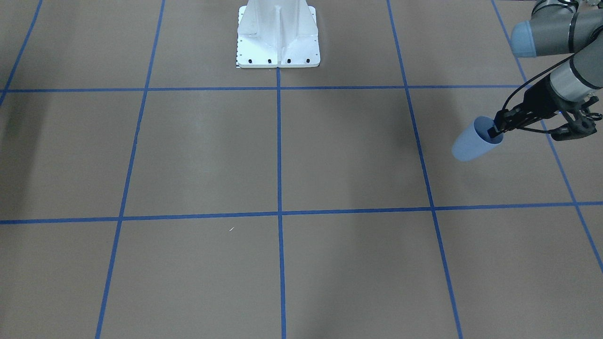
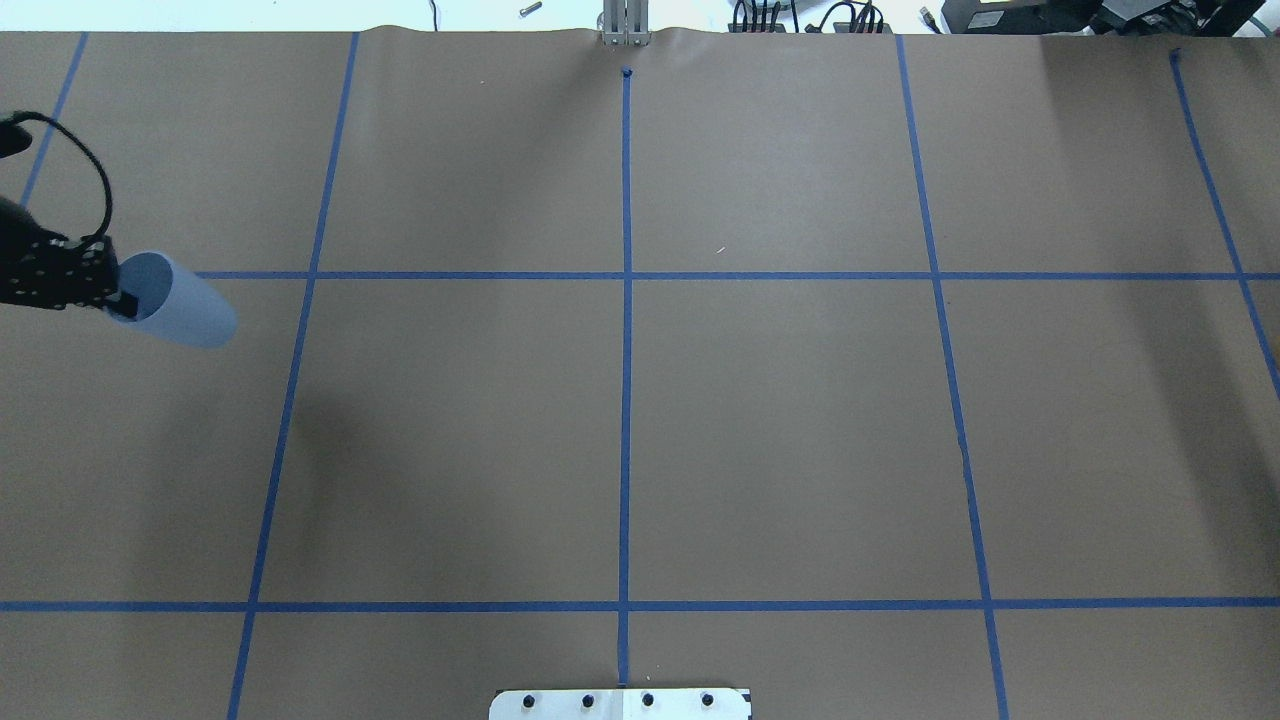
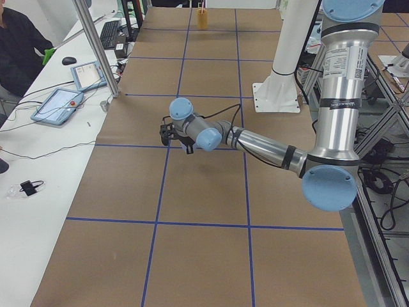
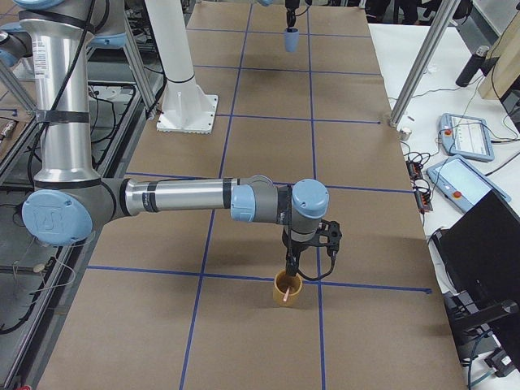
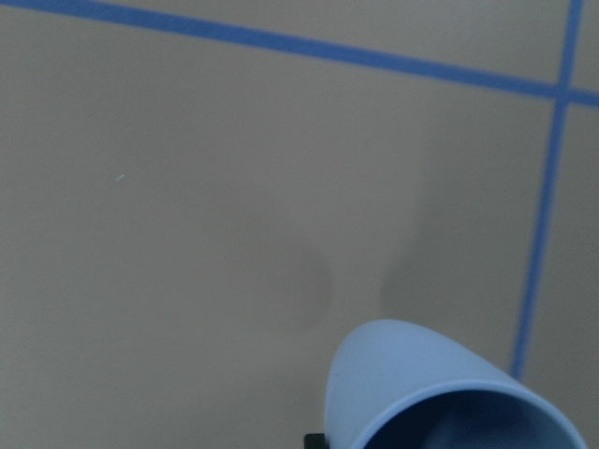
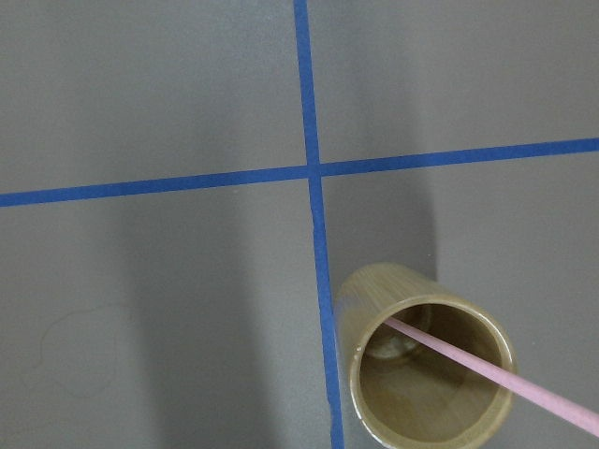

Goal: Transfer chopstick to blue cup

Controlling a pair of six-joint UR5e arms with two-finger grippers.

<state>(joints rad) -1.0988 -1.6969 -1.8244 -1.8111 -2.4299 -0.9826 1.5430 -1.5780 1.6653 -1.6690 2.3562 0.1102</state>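
Next, my left gripper puts the blue cup down on the white base's tape line [image 1: 280,181], near its farther crossing.
My left gripper [image 1: 495,130] is shut on the rim of the blue cup [image 1: 472,145], one finger inside it. It holds the cup tilted above the table at the robot's far left; gripper [image 2: 118,298] and cup [image 2: 185,314] also show overhead. The left wrist view shows the cup [image 5: 421,374] from close up. A pale pink chopstick [image 6: 487,374] leans in a tan bamboo cup [image 6: 374,290] that stands by a tape crossing. My right gripper [image 4: 288,266] hangs straight above that cup [image 4: 287,292]. I cannot tell whether it is open or shut.
The white robot base [image 1: 278,35] stands at the table's middle edge. Blue tape lines divide the brown table into squares. A side table with tablets [image 4: 463,134] and a metal post [image 4: 422,65] lies on the operators' side.
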